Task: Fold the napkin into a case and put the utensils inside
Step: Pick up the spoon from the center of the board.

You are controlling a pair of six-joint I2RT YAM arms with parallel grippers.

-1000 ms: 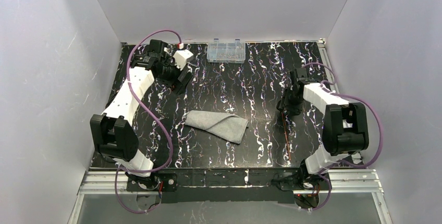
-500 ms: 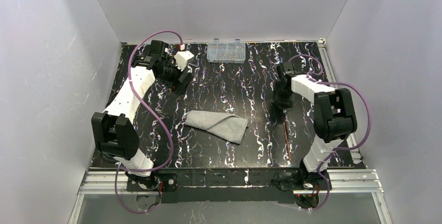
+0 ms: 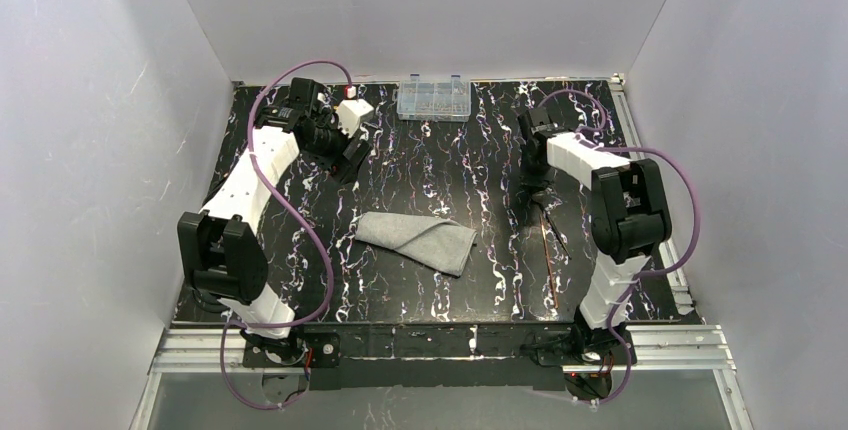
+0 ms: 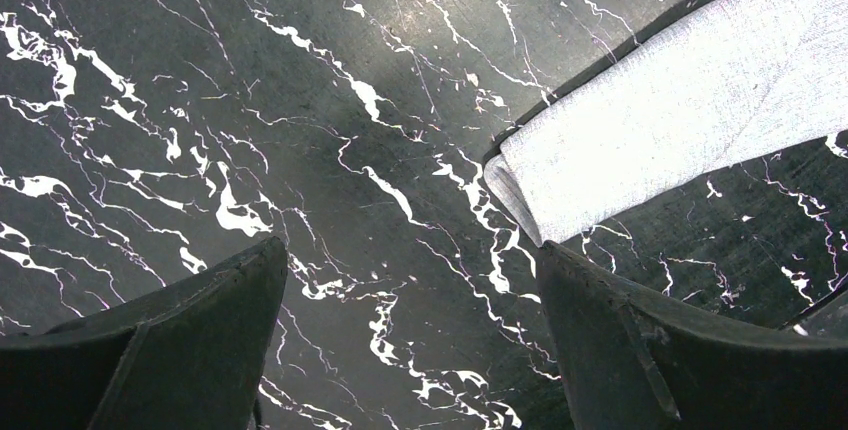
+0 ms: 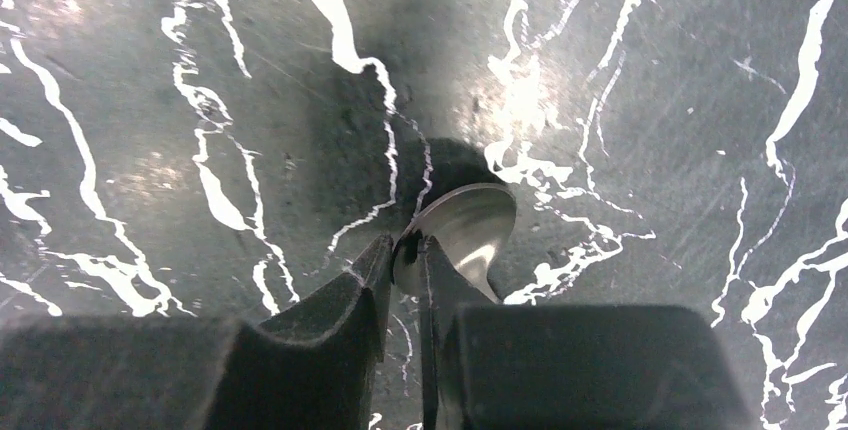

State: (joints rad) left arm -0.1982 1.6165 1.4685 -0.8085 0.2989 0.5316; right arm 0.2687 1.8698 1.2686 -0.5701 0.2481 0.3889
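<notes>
My left gripper should grab the spoon by the loose end of its handle (image 3: 564, 249), because my right gripper is holding the spoon's head.
The light-grey napkin (image 3: 420, 238) lies folded into a layered bundle at the table's middle. Its corner shows in the left wrist view (image 4: 680, 120). My left gripper (image 3: 352, 155) hovers open and empty at the far left, beyond the napkin; in its wrist view (image 4: 410, 280) only bare table lies between the fingers. My right gripper (image 3: 540, 192) is shut on the spoon's rounded head (image 5: 470, 225), pinching its rim (image 5: 410, 250) just above the table. The thin copper-brown utensils (image 3: 550, 255) stretch towards the near edge, right of the napkin.
A clear plastic compartment box (image 3: 433, 98) stands at the far edge, centre. White walls enclose the black marbled table (image 3: 470, 165). A metal rail (image 3: 440, 342) runs along the near edge by the arm bases.
My right arm has swung left and farther back, with the gripper on the spoon head; the spoon's handle has turned. The left arm has hardly moved. The napkin has not moved.
</notes>
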